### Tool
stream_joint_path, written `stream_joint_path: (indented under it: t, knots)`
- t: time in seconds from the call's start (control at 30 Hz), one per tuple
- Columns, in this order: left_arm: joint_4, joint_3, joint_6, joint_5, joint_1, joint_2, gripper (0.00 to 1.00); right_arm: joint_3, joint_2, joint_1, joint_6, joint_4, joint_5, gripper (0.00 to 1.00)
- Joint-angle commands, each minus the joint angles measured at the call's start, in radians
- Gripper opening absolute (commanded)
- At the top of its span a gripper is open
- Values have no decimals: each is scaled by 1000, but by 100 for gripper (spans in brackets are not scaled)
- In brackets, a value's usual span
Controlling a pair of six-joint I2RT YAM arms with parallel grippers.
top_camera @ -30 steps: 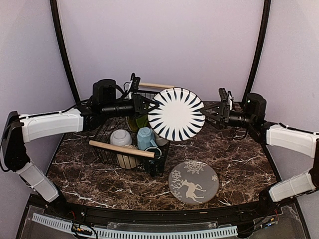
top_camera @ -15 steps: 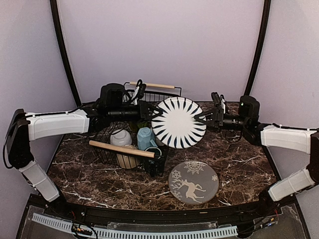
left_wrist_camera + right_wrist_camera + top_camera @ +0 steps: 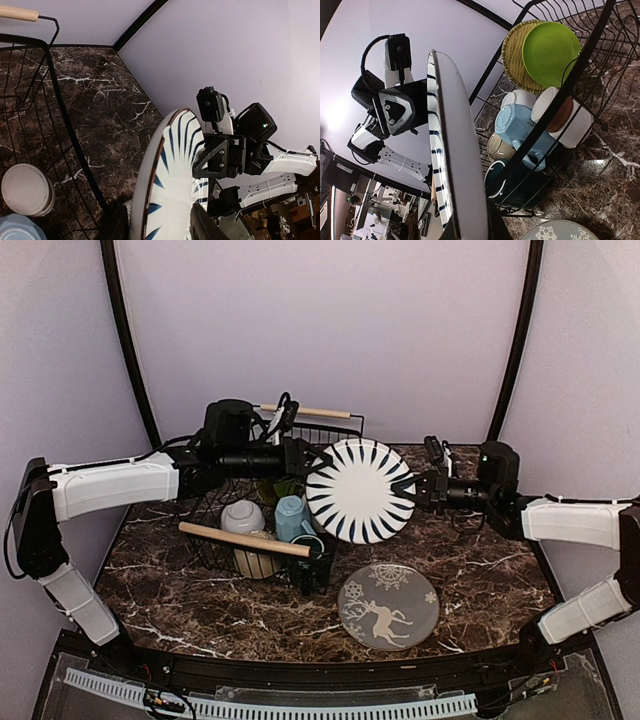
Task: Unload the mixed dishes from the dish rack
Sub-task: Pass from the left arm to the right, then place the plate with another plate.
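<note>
The blue-and-white striped plate, now held tilted above the table, will be let go by my right gripper, so that it sits on top of the grey plate with the deer (image 3: 393,597).
The blue-and-white striped plate (image 3: 360,490) is held tilted above the table, between both arms. My right gripper (image 3: 408,488) is shut on its right rim, and the rim runs between the fingers in the right wrist view (image 3: 470,227). My left gripper (image 3: 312,462) is open around the plate's left rim (image 3: 175,185), with a gap at one finger (image 3: 200,225). The dish rack (image 3: 335,430) sits at the left. It holds lime-green plates (image 3: 551,52), a light blue mug (image 3: 292,515), a brown-white cup (image 3: 565,117), a dark green mug (image 3: 312,558), a white bowl (image 3: 242,515) and a cream bowl (image 3: 255,560).
A grey plate with a deer and snowflakes (image 3: 388,605) lies flat on the marble table, in front of the rack's right corner. The rack's near wooden handle (image 3: 245,538) slants across its front. Dark curved frame bars rise at the back left and right.
The right gripper moved in and closed on the striped plate's right rim. The left jaws parted from a tight grip. The plate sank slightly.
</note>
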Motion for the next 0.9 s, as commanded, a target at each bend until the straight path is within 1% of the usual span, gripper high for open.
stream_joint_path:
  t: [0.0, 0.07, 0.1, 0.13, 0.17, 0.2, 0.27, 0.37, 0.43, 0.5, 0.63, 0.77, 0.87]
  knots:
    - [9, 44, 27, -3, -6, -28, 48, -15, -62, -24, 24, 75, -21, 0]
    - [-5, 48, 41, -12, -6, -35, 67, -27, -94, -61, 27, 75, -32, 0]
    - [-11, 51, 47, -14, -6, -38, 72, -33, -115, -83, 26, 62, -38, 0]
    - [-23, 53, 59, -20, -6, -43, 79, -38, -137, -106, 19, 41, -46, 0]
    - [-32, 57, 66, -25, -6, -45, 82, -40, -163, -135, 7, 6, -53, 0]
    - [-50, 59, 79, -35, -6, -52, 86, -41, -189, -166, -14, -44, -56, 0]
    - [-78, 64, 101, -58, -6, -60, 90, -42, -248, -231, -80, -171, -54, 0]
    - [-111, 68, 130, -97, -4, -70, 92, -38, -325, -312, -214, -406, -8, 0]
    - [-119, 68, 133, -102, 0, -77, 93, -24, -350, -331, -310, -561, 53, 0]
    - [-114, 69, 127, -95, 11, -79, 93, -18, -351, -333, -391, -671, 84, 0]
    - [-100, 69, 116, -89, 25, -75, 93, -35, -325, -334, -454, -780, 71, 0]
    - [-104, 80, 117, -86, 29, -64, 93, -63, -283, -319, -485, -792, -60, 0]
    - [-109, 85, 117, -82, 30, -58, 93, -67, -234, -272, -525, -820, -96, 0]
